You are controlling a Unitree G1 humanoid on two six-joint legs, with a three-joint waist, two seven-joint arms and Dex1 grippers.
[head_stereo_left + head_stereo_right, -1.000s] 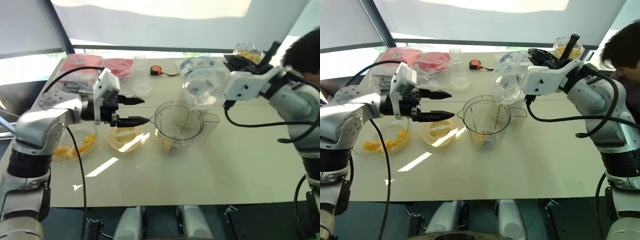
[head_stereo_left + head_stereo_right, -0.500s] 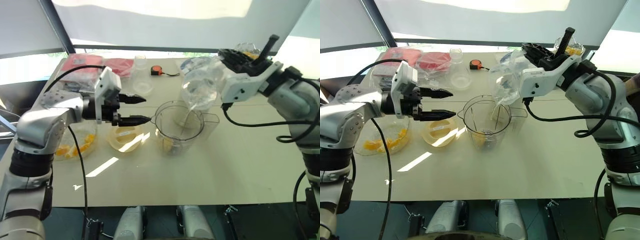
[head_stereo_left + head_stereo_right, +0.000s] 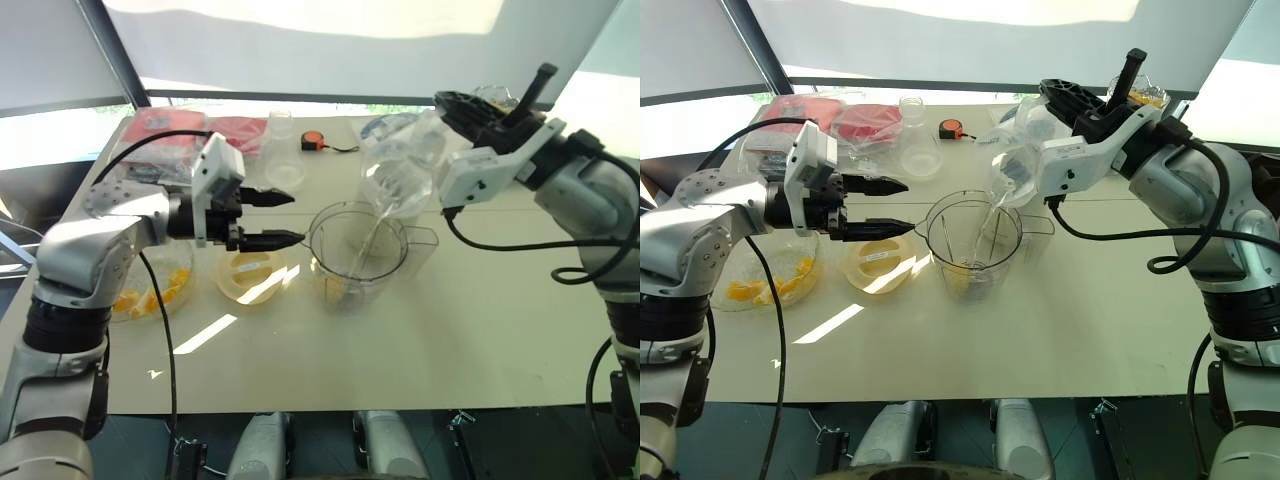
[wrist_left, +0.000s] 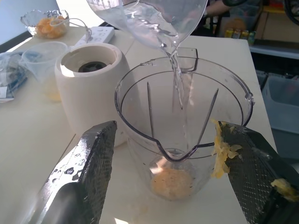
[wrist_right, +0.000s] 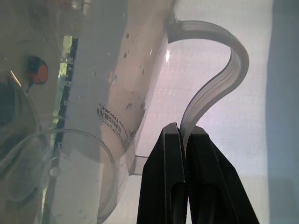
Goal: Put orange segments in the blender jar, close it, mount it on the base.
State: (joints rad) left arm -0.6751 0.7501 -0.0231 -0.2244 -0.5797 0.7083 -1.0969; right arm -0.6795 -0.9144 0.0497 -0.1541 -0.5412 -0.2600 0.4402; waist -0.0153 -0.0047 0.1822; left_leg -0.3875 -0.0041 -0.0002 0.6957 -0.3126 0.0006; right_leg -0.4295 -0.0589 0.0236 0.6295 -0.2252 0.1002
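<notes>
The robot's right gripper will put the clear water jug, now tilted over the jar, down on the bare table (image 3: 513, 254) past the handle of the blender jar.
The blender jar (image 3: 355, 250) stands upright and uncovered at mid-table, with orange pulp at its bottom (image 4: 170, 182). My right gripper (image 5: 184, 133) is shut on the handle of a clear water jug (image 3: 400, 170). The jug is tilted over the jar, and a thin stream of water falls in. My left gripper (image 3: 285, 218) hovers open just left of the jar, with pulp stuck to one finger pad (image 4: 219, 154). More orange segments (image 3: 140, 295) lie in a glass bowl at the left. The cream-white base (image 4: 91, 88) stands close beside the jar.
A pale yellow round lid (image 3: 250, 270) lies between the bowl and the jar. At the back are a tape measure (image 3: 313, 142), a clear flask (image 3: 283, 165) and red packets (image 3: 170, 125). Another bowl of orange pieces (image 3: 1135, 95) stands at the back right.
My right gripper has rolled and tipped the jug further, and water now streams into the jar. A person's head has left the right edge. My left gripper has stayed still.
</notes>
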